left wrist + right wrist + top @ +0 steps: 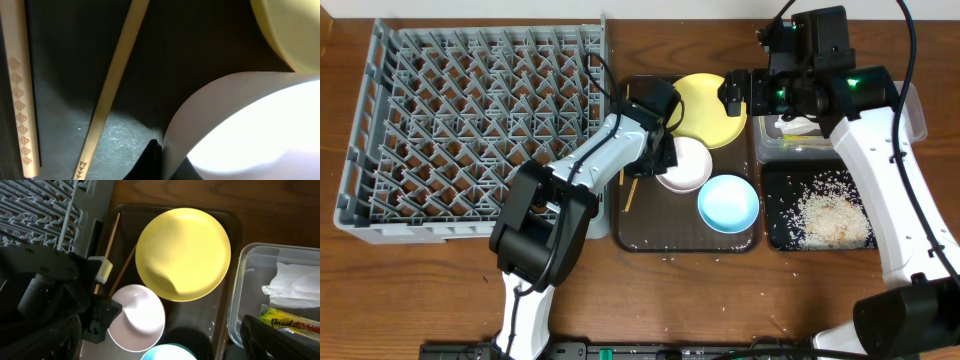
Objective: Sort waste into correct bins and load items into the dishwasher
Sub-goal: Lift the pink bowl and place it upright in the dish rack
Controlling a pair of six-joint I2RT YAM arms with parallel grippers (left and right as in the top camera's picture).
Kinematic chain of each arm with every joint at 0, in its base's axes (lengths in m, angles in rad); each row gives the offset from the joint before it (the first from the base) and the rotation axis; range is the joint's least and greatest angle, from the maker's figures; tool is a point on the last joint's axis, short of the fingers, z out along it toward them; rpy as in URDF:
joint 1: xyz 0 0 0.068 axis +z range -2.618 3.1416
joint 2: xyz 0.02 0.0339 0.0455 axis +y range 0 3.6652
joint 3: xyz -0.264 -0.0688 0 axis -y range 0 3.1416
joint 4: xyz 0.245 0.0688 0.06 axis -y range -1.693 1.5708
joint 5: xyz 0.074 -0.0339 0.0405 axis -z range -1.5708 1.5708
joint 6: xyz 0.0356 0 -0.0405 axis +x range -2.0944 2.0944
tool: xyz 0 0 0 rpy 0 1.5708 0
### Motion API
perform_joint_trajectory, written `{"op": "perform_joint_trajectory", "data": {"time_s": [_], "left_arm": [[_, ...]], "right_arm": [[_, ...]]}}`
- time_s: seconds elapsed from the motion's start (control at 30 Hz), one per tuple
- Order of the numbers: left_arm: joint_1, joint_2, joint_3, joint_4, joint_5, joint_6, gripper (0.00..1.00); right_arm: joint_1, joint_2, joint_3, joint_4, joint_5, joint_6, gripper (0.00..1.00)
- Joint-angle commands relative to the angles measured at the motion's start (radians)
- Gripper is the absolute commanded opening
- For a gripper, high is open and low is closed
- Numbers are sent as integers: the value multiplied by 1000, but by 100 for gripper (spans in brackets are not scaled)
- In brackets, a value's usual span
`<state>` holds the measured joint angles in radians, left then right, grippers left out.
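Next, my left gripper releases the white bowl inside the grey dish rack's edge [568, 123] next to the dark brown tray.
My left gripper [665, 152] is down at the left rim of the white bowl [688, 165] on the dark brown tray. In the left wrist view its fingers [167, 160] straddle the bowl's rim [250, 125] and press on it. Two wooden chopsticks [112, 85] lie beside it. The yellow plate [705, 105] and the light blue bowl [728, 203] sit on the same tray. My right gripper [733, 92] hovers open and empty over the plate's right edge. The clear tub [917, 120] holds the napkin [295, 285] and the wrapper [292, 322]. The small white cup is out of view.
The grey dish rack [470, 120] stands at the left, against the brown tray [640, 235]. The black tray [780, 200] at the right holds rice [830, 215]. A few grains lie on the table in front. My right arm crosses over the tub.
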<state>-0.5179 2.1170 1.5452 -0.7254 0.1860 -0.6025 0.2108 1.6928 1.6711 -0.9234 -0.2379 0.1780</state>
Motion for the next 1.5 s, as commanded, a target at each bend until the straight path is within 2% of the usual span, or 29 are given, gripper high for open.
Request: {"op": "perform_joint_trajectory", "data": {"time_s": [0.0,0.17,0.37,0.47,0.6,0.9,1.0,1.17,1.33,1.47], "left_arm": [[3,3,-4,-2,5,-1,8],[18,-48,-4,-6,5,32,7],[60,-192,-4,-17,5,112,7],[76,-251,-4,-26,-64,128,8],[83,-302,-4,-48,-293,149,8],[109,-340,-4,-59,-953,211,8],[114,-336,-4,-58,-1110,218,8],[114,-332,-4,-55,-1307,217,7],[114,-291,-5,-52,-1400,217,7],[114,-225,-5,-38,-1553,217,7]], "right_arm": [[0,-11,14,-2,2,0,99],[0,-11,14,-2,2,0,99],[0,-11,14,-2,2,0,99],[0,-11,14,-2,2,0,99],[0,-11,14,-2,2,0,99],[0,-11,14,-2,2,0,99],[0,-11,14,-2,2,0,99],[0,-11,14,-2,2,0,99],[0,-11,14,-2,2,0,99],[0,-11,14,-2,2,0,99]]}}
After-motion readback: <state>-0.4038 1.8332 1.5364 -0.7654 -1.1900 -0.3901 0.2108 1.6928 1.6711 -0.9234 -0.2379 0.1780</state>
